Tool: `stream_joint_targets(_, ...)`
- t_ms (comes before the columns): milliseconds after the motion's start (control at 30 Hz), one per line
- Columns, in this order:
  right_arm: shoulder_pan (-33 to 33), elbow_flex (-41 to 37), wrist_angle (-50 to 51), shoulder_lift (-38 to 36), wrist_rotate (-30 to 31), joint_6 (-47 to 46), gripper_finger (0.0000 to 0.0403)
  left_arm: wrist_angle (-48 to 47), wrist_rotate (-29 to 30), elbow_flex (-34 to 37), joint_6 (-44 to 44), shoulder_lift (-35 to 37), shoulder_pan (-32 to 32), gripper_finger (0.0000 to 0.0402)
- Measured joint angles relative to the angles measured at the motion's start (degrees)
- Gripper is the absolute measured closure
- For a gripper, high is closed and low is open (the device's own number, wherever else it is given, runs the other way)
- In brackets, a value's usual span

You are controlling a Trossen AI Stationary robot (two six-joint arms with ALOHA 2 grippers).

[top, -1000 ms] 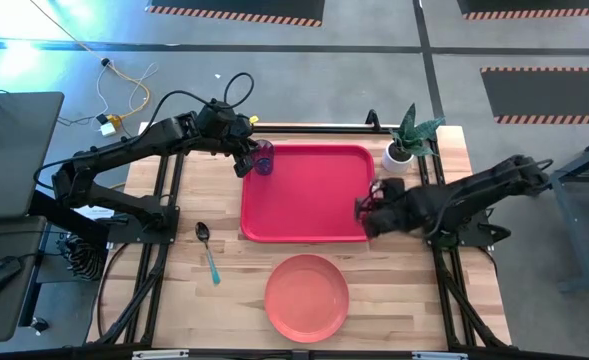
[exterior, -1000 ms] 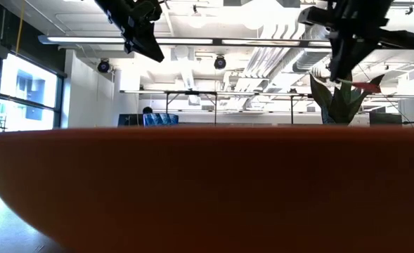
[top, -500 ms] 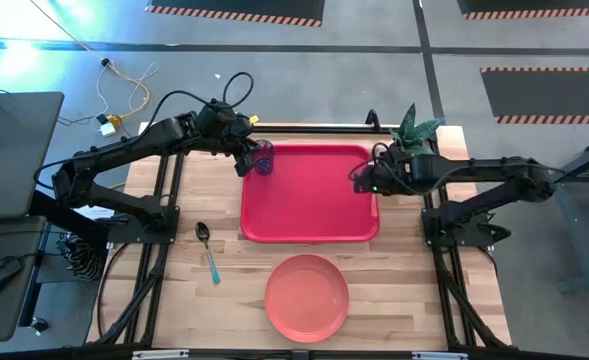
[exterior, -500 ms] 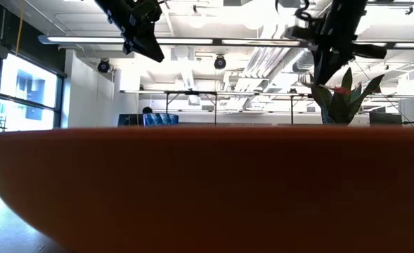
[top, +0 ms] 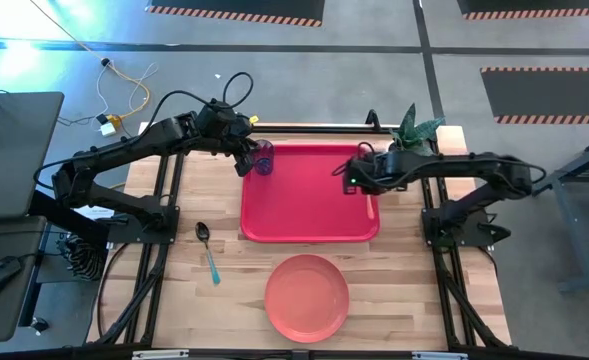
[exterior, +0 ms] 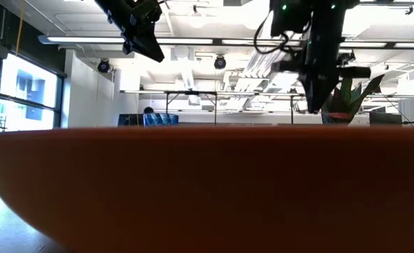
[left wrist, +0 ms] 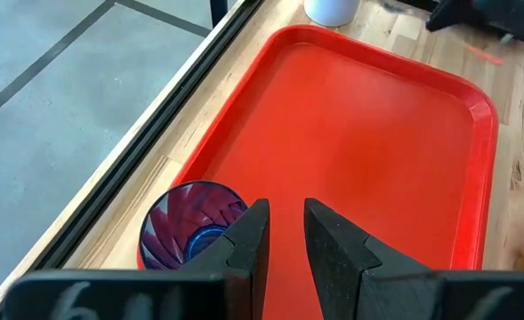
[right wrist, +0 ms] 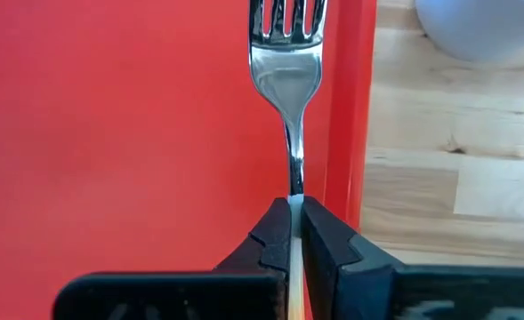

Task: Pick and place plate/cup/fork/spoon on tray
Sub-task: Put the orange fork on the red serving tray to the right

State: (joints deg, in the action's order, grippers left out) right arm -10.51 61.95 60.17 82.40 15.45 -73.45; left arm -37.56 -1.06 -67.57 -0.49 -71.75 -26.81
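Note:
The fork will go down from my right gripper on the red tray [top: 362,191], and I should set it beside the rim that is opposite the cup.
The red tray [top: 309,195] lies mid-table. The blue-purple cup [top: 264,158] stands upright in its far left corner and also shows in the left wrist view [left wrist: 193,233]. My left gripper [left wrist: 285,233] hangs beside the cup over the tray, its fingers a narrow gap apart with nothing between them. My right gripper [top: 353,179] is over the tray's right part, shut on the fork [right wrist: 288,80]. The salmon-orange plate [top: 307,297] lies on the table near the front edge. The teal-handled spoon [top: 208,252] lies on the table left of the tray. My left gripper's finger [left wrist: 249,240] stands right against the cup's rim [left wrist: 237,206]; I cannot tell whether it touches. My right gripper pinches the fork's pale handle between its two fingers. The fork runs in line with the fingers, tines [right wrist: 286,16] pointing away from the gripper. It hangs clear above the tray, by the right rim [right wrist: 346,107].
A white pot with a green plant [top: 406,140] stands at the table's far right, close to my right arm. The plate's rim [exterior: 207,190] fills the lower part of the low view. Cables lie on the floor beyond the table's far left.
My right gripper has carried the fork from the tray's near right corner toward the far edge and a little left, and is now over the tray's right part. Its arm has swung round to reach in from the right. My left gripper and the cup have stayed still.

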Motion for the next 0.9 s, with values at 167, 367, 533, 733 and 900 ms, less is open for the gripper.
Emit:
stream_joint_targets(167, -0.5, 0.0, -2.3, 4.6, -0.9, 0.4, 0.0403, 0.0, 0.0, 0.0, -0.9, 0.0, 0.0, 0.0337)
stream_joint_targets(367, -0.5, 0.0, -3.7, 9.9, -1.6, 0.4, 0.0403, 0.0, 0.0, 0.0, -1.0, 0.0, 0.0, 0.0337)
stream_joint_targets(533, -0.5, 0.0, -5.2, 13.6, -2.4, 0.2, 0.0403, -0.1, 0.0, 0.0, -1.0, 0.0, 0.0, 0.0337)
stream_joint_targets(733, -1.6, 0.0, -6.5, 16.8, -3.1, 0.0, 0.0403, -0.1, 0.0, 0.0, -0.9, 0.0, 0.0, 0.0337)
stream_joint_targets(900, -2.7, 0.0, -7.4, 18.8, -3.3, 0.0, 0.0403, -0.2, 0.0, 0.0, -0.9, 0.0, 0.0, 0.0337)
